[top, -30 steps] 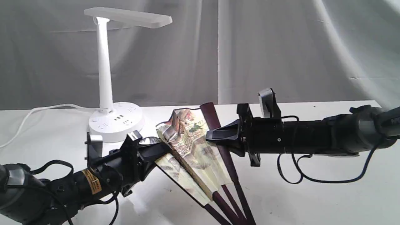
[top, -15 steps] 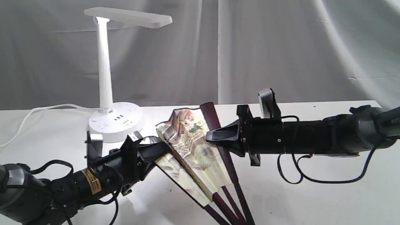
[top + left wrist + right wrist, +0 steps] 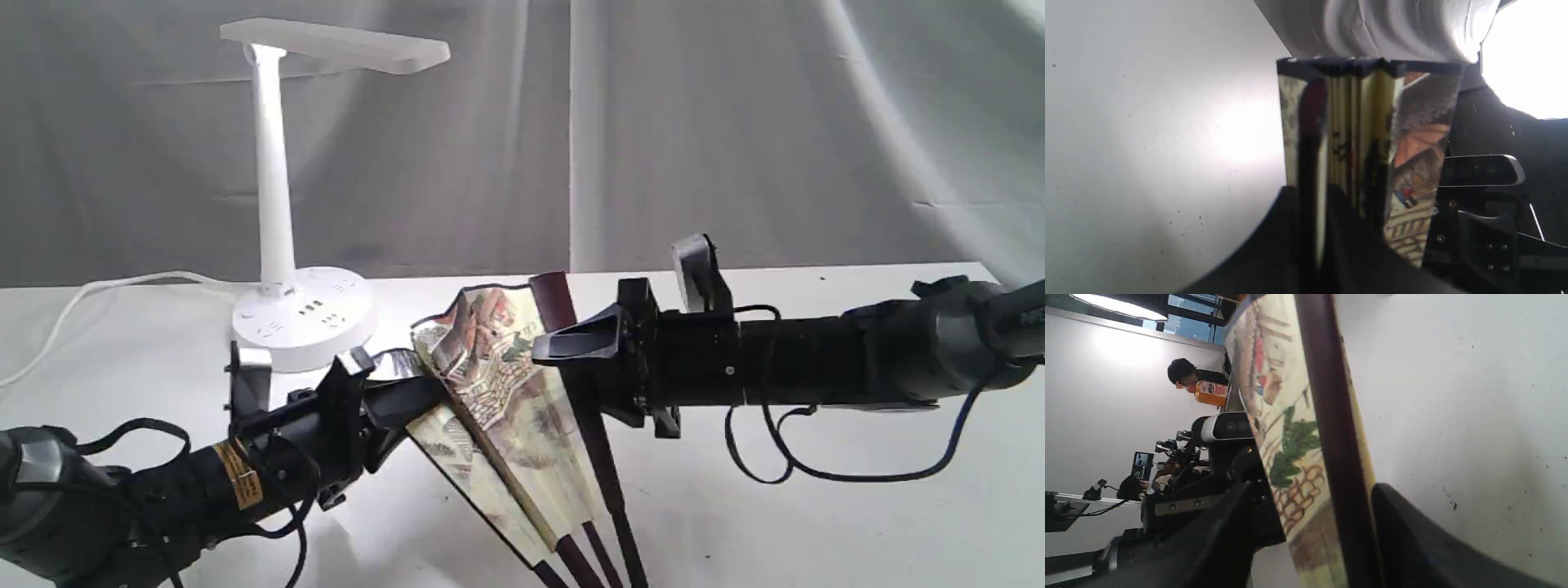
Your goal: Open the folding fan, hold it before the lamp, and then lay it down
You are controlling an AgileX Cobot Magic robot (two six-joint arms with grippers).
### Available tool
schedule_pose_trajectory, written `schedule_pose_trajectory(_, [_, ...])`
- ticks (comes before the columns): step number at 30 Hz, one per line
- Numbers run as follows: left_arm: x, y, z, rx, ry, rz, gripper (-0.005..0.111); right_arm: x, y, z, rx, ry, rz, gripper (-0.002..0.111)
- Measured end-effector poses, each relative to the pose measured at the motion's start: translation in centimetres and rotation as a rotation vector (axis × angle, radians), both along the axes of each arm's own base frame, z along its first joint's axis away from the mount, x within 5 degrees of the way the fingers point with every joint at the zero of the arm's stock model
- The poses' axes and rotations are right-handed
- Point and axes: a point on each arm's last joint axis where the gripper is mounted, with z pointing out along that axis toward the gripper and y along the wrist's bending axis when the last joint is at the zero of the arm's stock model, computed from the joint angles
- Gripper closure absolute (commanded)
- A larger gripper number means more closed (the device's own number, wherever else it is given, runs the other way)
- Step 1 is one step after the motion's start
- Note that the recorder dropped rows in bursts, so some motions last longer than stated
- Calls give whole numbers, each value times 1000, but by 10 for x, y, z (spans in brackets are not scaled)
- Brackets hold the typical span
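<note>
The maroon guard stands loose between the open fingers of the robot's right gripper, so that gripper should pinch the guard (image 3: 578,380) near its top before it draws the fan open.
The folding fan (image 3: 506,384) is partly open, its painted cream leaf bunched in pleats and its maroon ribs running down off the front edge. My left gripper (image 3: 416,396) is shut on the fan's left guard and pleats (image 3: 1355,122). My right gripper (image 3: 575,376) stands open around the right maroon guard (image 3: 1331,416), with a gap showing between the guard side of the leaf and one finger. The white lamp (image 3: 273,180) stands at the back left, behind and to the left of the fan.
The lamp's round base (image 3: 306,318) sits close behind my left gripper, and its white cord (image 3: 98,290) trails off left. The white table (image 3: 816,506) stretches right under my right arm, whose black cable (image 3: 784,465) hangs in a loop. A grey curtain closes the back.
My right gripper's jaws have parted from the right guard. The fan has sagged slightly lower and its ribs have swung a little closer together. The left arm holds still.
</note>
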Motion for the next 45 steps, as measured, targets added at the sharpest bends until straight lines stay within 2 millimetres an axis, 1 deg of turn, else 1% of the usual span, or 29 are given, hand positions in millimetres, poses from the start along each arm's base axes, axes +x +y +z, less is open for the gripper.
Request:
schedule_pose_trajectory(4, [-1,-1,1,-1,-12,-19,107,4,1,5,-1,-39,3,63])
schedule_pose_trajectory(9, [-2,-2,1,4,-16,-37,107,5,1,6,-13,-103,14,64])
schedule_pose_trajectory(15, [-4,-3,0,12,-19,-66,107,6,1,7,-15,-119,16,70])
schedule_pose_trajectory(21, [-5,-4,0,11,-23,-78,107,6,1,7,-22,-145,23,79])
schedule_pose_trajectory(24, [-5,-5,1,13,-29,-88,107,5,1,6,-27,-150,29,89])
schedule_pose_trajectory(27, [-2,-7,4,13,-44,-110,107,5,1,6,-35,-161,37,102])
schedule_pose_trajectory(28, [-1,-8,5,9,-41,-119,107,5,1,6,-38,-168,40,108])
schedule_pose_trajectory(33, [1,-10,7,3,-41,-149,107,3,1,6,-43,-203,64,108])
schedule_pose_trajectory(42, [1,-10,7,6,-42,-150,107,3,1,6,-42,-209,66,108])
schedule_pose_trajectory(45, [1,-10,7,5,-41,-149,107,4,-3,6,-39,-197,54,108])
